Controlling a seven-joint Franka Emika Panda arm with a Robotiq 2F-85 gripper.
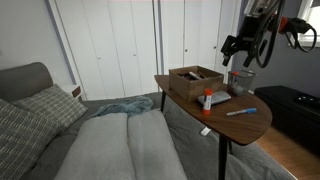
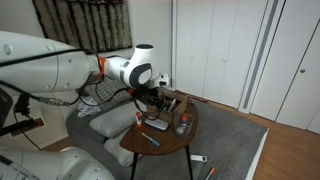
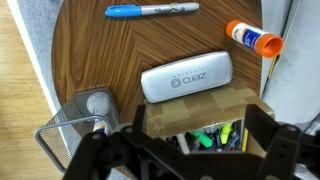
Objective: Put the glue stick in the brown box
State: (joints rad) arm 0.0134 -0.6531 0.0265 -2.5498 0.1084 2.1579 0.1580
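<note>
The glue stick beside the silver pencil case is next for my gripper, which should go to it and close on the glue stick's orange cap (image 1: 208, 92) (image 3: 268, 45).
The glue stick (image 3: 252, 38), white with an orange cap, stands on the round wooden table near its edge. It also shows in an exterior view (image 1: 206, 100). The brown box (image 3: 195, 108) stands on the table with highlighters and pens inside, and shows in both exterior views (image 1: 195, 76) (image 2: 172, 103). My gripper (image 3: 195, 150) is open and empty. It hangs above the box with a finger on each side, apart from the glue stick. It appears above the table's far end in an exterior view (image 1: 238, 47).
A silver pencil case (image 3: 187, 75) lies between the box and a blue marker (image 3: 150, 10). A grey mesh cup (image 3: 80, 122) stands beside the box. The small round table (image 1: 255, 122) stands next to a grey sofa (image 1: 120, 145).
</note>
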